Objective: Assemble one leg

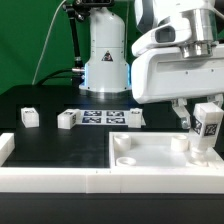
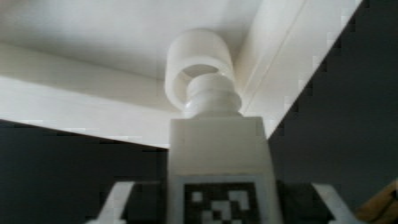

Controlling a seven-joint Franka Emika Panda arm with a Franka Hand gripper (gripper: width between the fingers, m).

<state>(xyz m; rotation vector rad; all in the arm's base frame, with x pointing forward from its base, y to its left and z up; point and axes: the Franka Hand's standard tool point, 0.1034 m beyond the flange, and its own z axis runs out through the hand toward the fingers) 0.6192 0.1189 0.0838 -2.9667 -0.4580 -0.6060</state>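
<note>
My gripper will let go of the white leg standing upright in the front corner socket of the white square piece (image 1: 189,160) (image 2: 198,68).
My gripper (image 1: 205,126) is shut on a white leg (image 1: 206,128) with a black-and-white tag, held upright at the exterior view's right. Its lower end stands at the right corner of the large flat white square piece (image 1: 150,156) with a raised rim. In the wrist view the leg (image 2: 221,150) runs from my gripper (image 2: 221,205) down to a round peg that meets the corner socket (image 2: 199,60) of the square piece. Three more legs lie on the table: one (image 1: 29,117) at the exterior view's left, one (image 1: 67,119) beside it, one (image 1: 135,117) further right.
The marker board (image 1: 101,117) lies on the black table between the loose legs. The robot base (image 1: 105,55) stands behind it. A white rail (image 1: 6,150) runs along the left and front edges.
</note>
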